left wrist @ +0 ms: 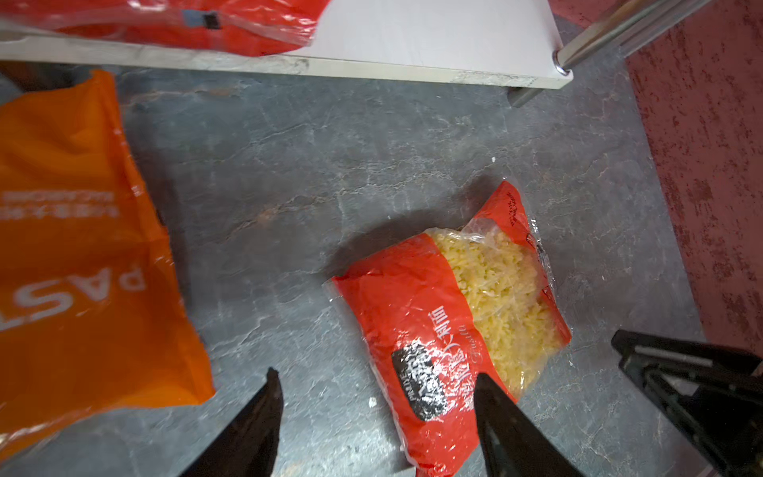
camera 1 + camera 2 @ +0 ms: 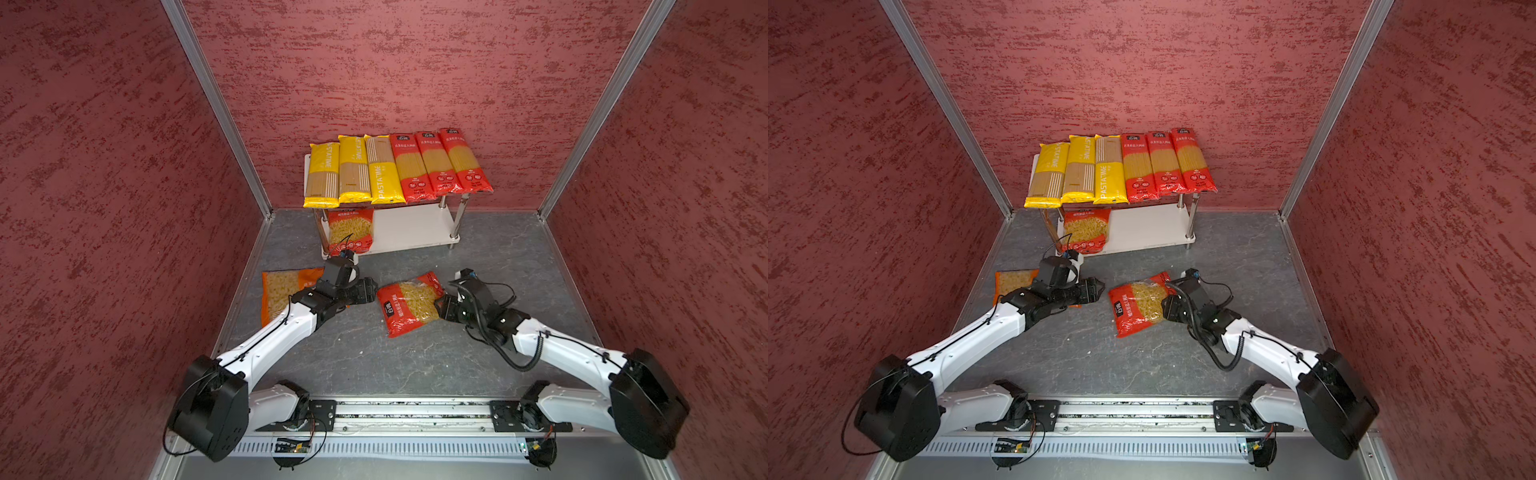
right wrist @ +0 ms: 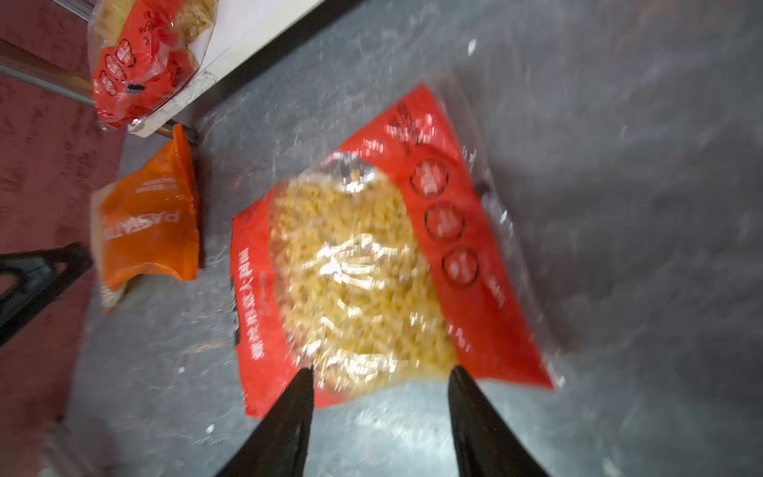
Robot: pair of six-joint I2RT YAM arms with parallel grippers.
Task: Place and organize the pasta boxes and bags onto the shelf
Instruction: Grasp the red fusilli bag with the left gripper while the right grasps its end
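The red short-pasta bag on the floor is next. Next, my left gripper grabs it by its near side (image 2: 428, 321) (image 1: 529, 383), beside the clear pasta window.
The shelf (image 2: 411, 228) (image 2: 1142, 226) stands at the back. Three yellow spaghetti packs (image 2: 353, 170) and three red spaghetti bags (image 2: 440, 162) lie side by side on its top board. A red short-pasta bag (image 2: 351, 228) (image 1: 186, 24) lies at the left of the lower board. Another red short-pasta bag (image 2: 409, 303) (image 1: 446, 314) (image 3: 363, 264) lies on the floor between my grippers. My right gripper (image 2: 440, 309) (image 3: 380, 371) is open at its near edge, holding nothing. My left gripper (image 2: 370, 291) (image 1: 375, 376) is open just left of it. An orange pasta bag (image 2: 278, 291) (image 1: 74, 256) lies partly under my left arm.
Red textured walls with aluminium corner posts (image 2: 216, 108) close in the grey floor (image 2: 374, 353) on three sides. The arms' base rail (image 2: 411, 411) runs along the front edge. The right part of the shelf's lower board is bare.
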